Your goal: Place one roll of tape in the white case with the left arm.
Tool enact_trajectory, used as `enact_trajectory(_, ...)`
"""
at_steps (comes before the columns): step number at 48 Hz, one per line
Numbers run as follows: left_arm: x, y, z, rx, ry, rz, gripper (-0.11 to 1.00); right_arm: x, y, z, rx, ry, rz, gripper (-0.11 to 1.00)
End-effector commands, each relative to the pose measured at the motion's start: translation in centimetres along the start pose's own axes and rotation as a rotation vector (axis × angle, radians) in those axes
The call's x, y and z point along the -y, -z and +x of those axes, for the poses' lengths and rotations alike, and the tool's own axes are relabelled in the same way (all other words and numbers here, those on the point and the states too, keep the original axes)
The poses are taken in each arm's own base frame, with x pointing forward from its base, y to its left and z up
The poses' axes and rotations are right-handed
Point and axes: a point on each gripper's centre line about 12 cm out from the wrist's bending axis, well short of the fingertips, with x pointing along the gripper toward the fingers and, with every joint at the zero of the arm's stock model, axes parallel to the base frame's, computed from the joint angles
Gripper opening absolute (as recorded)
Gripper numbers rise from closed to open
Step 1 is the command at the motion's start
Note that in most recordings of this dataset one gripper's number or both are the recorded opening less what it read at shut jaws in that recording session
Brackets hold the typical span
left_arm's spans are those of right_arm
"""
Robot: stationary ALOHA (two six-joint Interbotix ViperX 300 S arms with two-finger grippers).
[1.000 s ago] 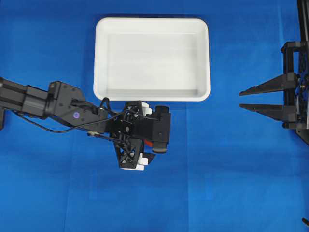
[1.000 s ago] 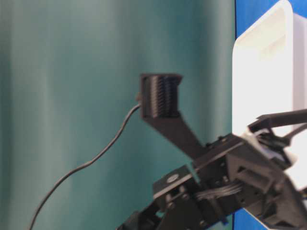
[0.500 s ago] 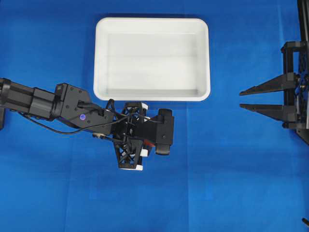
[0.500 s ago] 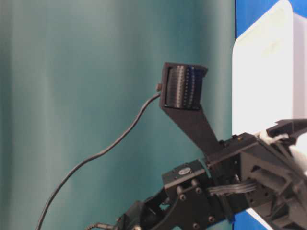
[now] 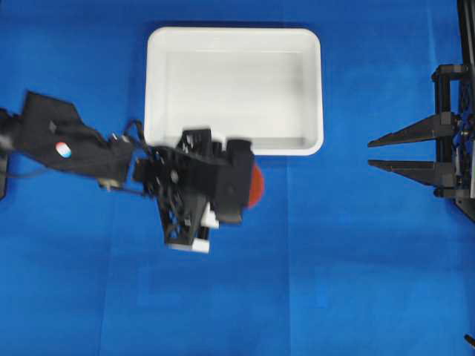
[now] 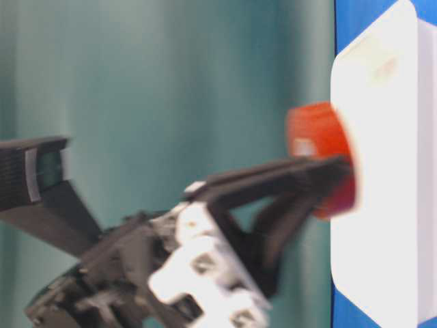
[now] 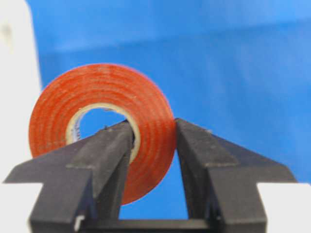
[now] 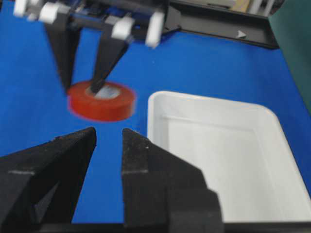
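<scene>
Next, my left gripper releases the orange-red tape roll near the middle of the white case's bottom [image 5: 237, 100].
The orange-red roll of tape [image 5: 255, 185] is gripped by my left gripper [image 5: 248, 186], one finger through its pale core and the other against its outer side. This is clear in the left wrist view, where the gripper [image 7: 153, 130] pinches the roll [image 7: 97, 85]. The roll hangs over the blue table just short of the near rim of the white case [image 5: 234, 147], which holds nothing. It also shows in the table-level view [image 6: 317, 137] and the right wrist view [image 8: 101, 103]. My right gripper [image 5: 371, 152] is far right, slightly open, holding nothing.
Blue table surface all round. The right arm's frame [image 5: 454, 133] stands at the right edge. In the right wrist view the case [image 8: 218, 145] lies right of the roll. A black bar [image 8: 218, 24] runs along the far side.
My left arm has risen and swung towards the case with the roll. The roll, mostly hidden under the gripper before, now shows beyond the wrist. The right arm has not moved.
</scene>
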Motion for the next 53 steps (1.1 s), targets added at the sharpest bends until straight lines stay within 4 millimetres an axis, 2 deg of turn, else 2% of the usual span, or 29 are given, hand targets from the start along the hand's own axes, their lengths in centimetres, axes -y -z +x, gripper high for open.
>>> enact_trajectory(1, -3.3, -1.1, -1.4, 0.045, -0.056, -0.032, 0.25, 0.0, -0.5, 0.2, 0.011, 0.002, 0.002, -0.11)
enact_trajectory(12, -10.0, 1.2, 0.9, -0.025, -0.155, -0.098, 0.25, 0.0, -0.4, 0.2, 0.009, 0.002, 0.005, -0.11)
enact_trajectory(21, -12.9, 3.6, 3.6, -0.084, -0.187, -0.152, 0.25, 0.0, -0.3, 0.3, 0.003, 0.002, 0.005, -0.11)
enact_trajectory(36, -13.8, 6.4, 7.5, -0.127, -0.185, -0.173, 0.25, 0.0, 0.1, 0.5, -0.015, 0.001, 0.005, -0.11)
enact_trajectory(47, -15.0, 7.2, 7.4, -0.139, -0.202, -0.201, 0.26, 0.0, 0.2, 0.5, -0.017, 0.001, 0.005, -0.11)
enact_trajectory(49, -15.1, 7.2, 7.2, -0.139, -0.204, -0.203, 0.29, 0.0, 0.2, 0.5, -0.018, 0.001, 0.005, -0.11)
enact_trajectory(53, -15.1, 7.0, 6.8, -0.131, -0.206, -0.203, 0.54, 0.0, 0.2, 0.5, -0.017, 0.001, 0.005, -0.11)
